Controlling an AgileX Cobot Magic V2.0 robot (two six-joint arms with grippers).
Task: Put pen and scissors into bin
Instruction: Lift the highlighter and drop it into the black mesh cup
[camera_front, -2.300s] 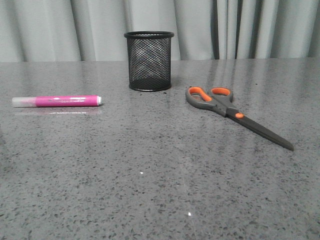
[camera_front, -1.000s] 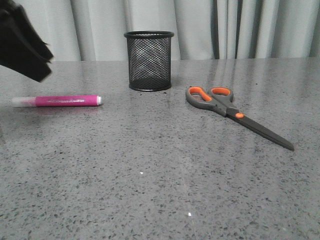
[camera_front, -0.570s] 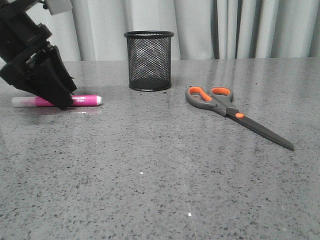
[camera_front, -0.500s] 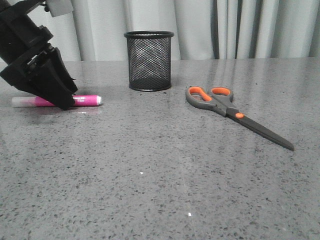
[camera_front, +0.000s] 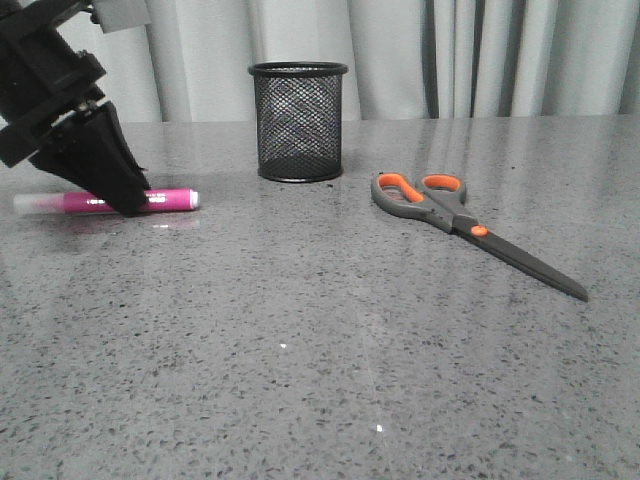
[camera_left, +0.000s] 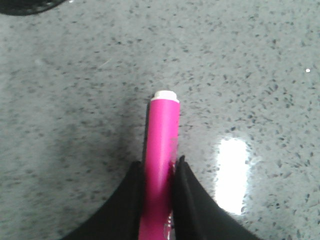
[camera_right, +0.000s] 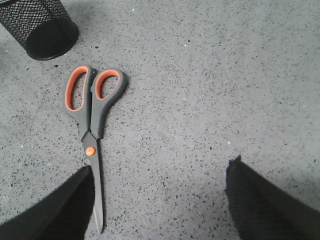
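Note:
I should use my left gripper to release the magenta pen inside the black mesh bin (camera_front: 304, 104), so that it leans against the bin's rim toward the scissors.
The magenta pen (camera_front: 170, 199) lies flat on the grey table at the far left. My left gripper (camera_front: 122, 203) is shut on its middle; in the left wrist view both black fingers (camera_left: 187, 192) press the pink barrel (camera_left: 164, 130), and the white tip end points away. The scissors (camera_front: 448, 209) lie closed on the table at the right, handles toward the bin. The black mesh bin (camera_front: 298, 121) stands upright at the back centre. My right gripper (camera_right: 161, 165) is open and empty above the table beside the scissors' blade (camera_right: 91, 131); it is out of the front view.
Grey curtains hang behind the table's far edge. The bin also shows in the right wrist view (camera_right: 39, 26). A bright light reflection (camera_left: 234, 172) lies on the table beside the pen.
My left arm came down from the upper left onto the pen and its fingers closed on it. The pen shifted slightly to the left. The scissors and bin have not moved.

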